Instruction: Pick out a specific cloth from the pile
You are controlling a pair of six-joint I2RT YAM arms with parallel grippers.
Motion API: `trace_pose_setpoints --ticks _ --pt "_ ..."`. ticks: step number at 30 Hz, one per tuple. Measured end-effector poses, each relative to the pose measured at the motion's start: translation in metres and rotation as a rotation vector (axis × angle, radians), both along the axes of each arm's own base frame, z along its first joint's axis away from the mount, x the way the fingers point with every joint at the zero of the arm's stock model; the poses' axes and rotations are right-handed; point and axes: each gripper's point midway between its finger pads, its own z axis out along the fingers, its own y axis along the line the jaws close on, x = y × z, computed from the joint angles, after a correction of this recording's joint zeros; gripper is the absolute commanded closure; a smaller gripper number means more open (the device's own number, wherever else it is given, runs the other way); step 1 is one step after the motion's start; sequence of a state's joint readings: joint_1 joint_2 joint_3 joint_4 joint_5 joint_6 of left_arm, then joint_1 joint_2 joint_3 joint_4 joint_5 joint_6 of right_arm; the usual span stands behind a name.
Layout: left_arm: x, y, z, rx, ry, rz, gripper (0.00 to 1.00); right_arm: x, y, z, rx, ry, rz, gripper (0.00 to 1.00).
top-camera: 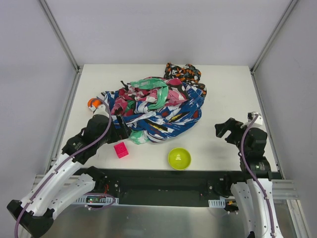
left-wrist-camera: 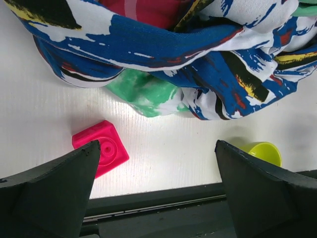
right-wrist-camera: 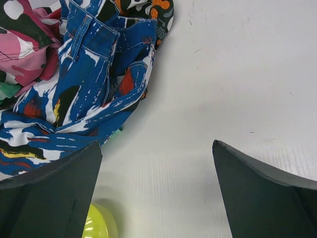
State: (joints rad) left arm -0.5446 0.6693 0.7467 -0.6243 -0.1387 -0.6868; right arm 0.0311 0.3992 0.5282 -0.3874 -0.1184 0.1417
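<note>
My left gripper is going to close on the near edge [top-camera: 173, 132] [left-wrist-camera: 258, 101] of the dark blue patterned fabric, straight across from the yellow-green bowl.
The pile [top-camera: 153, 104] is a big heap of patterned fabrics in dark blue, white, pink, green, orange and black at mid table. It also shows in the left wrist view [left-wrist-camera: 198, 54] and the right wrist view [right-wrist-camera: 84, 74]. No plain light blue cloth shows in any view. My left gripper [top-camera: 124, 130] is open and empty at the pile's near left edge, over bare table [left-wrist-camera: 156, 148]. My right gripper [top-camera: 225, 130] is open and empty, right of the pile and apart from it [right-wrist-camera: 156, 148].
A yellow-green bowl [top-camera: 179, 158] stands near the front edge, also seen by both wrists [left-wrist-camera: 262, 151] [right-wrist-camera: 101, 225]. A pink block [top-camera: 121, 149] lies by my left gripper [left-wrist-camera: 106, 148]. A round orange object [top-camera: 93, 103] sits left of the pile. Grey walls enclose the table.
</note>
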Motion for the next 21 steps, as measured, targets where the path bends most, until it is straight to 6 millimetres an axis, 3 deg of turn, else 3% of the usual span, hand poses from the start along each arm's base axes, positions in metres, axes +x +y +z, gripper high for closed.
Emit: trace_pose_setpoints --ticks 7,12,16,21 --pt "0.014 -0.003 0.018 0.039 -0.023 -0.016 0.01 -0.003 0.002 0.002 0.014 -0.051 0.006 0.04" --pt "0.026 -0.02 0.031 0.066 -0.055 -0.089 0.01 0.0 0.005 0.0 0.036 -0.073 0.016 0.04" --pt "0.033 -0.053 0.031 0.12 -0.084 -0.255 0.01 0.002 0.007 -0.005 0.046 -0.06 0.019 0.04" --pt "0.023 -0.112 0.017 0.233 -0.141 -0.621 0.01 0.006 0.012 -0.009 0.058 -0.034 0.042 0.04"
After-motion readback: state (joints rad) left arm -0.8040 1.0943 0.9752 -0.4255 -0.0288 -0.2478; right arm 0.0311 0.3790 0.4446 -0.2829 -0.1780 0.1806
